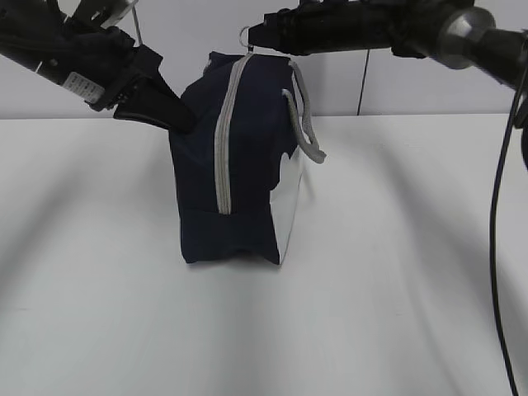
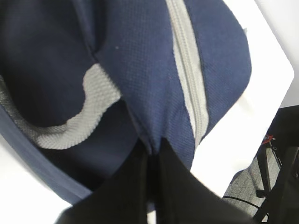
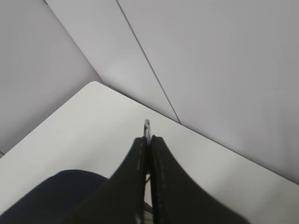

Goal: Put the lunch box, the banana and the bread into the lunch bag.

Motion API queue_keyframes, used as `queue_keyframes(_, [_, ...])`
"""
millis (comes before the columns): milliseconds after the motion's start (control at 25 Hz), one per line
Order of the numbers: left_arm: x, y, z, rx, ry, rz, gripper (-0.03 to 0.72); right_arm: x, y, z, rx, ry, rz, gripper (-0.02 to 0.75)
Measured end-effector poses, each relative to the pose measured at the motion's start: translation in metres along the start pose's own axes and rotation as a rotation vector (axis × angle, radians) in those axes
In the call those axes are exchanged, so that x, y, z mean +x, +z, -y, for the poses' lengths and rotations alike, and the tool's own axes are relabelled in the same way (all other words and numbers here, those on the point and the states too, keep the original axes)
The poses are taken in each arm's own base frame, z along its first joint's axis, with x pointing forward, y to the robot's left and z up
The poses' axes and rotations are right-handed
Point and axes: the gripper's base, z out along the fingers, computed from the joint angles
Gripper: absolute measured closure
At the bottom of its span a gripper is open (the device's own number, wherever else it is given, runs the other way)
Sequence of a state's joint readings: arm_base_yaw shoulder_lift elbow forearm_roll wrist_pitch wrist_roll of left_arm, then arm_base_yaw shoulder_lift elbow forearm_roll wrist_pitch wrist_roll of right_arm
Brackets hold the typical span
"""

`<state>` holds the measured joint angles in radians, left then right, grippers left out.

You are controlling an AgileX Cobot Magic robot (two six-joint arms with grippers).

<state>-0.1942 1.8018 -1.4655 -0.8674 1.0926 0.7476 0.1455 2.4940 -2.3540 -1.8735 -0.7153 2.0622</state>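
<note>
The left gripper holds the bag's side below the zipper pull, so it should grip the top edge (image 1: 224, 58) beside the pull before the right gripper draws the pull along.
The navy-blue lunch bag (image 1: 235, 165) stands upright on the white table, its grey zipper (image 1: 223, 140) running down the near end and a grey handle (image 1: 305, 124) hanging on its right side. My left gripper (image 1: 183, 122) is shut on a fold of the bag's navy fabric (image 2: 154, 140) at its upper left. My right gripper (image 1: 254, 37) is shut on the metal ring of the zipper pull (image 3: 147, 127) above the bag's top. The lunch box, the banana and the bread are out of view.
The white table (image 1: 396, 272) spreads around the bag, with a pale wall behind it. A black cable (image 1: 497, 214) hangs down at the right edge. A grey carpeted floor (image 2: 247, 186) shows beyond the table in the left wrist view.
</note>
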Motion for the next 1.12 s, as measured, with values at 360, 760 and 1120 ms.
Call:
queue_keyframes(360, [0.002,0.003,-0.002,0.012,0.009,-0.018,0.686,0.039,0.024,0.032,0.01,0.058,-0.002,0.754])
queue_keyframes(760, [0.002,0.003,-0.001,0.021,0.019,-0.027,0.685,0.03,0.019,0.031,-0.055,0.029,0.005,0.754])
queue_keyframes(1120, [-0.015,-0.021,-0.009,-0.033,0.025,0.062,0.351,0.007,0.008,0.017,-0.135,-0.004,0.025,0.754])
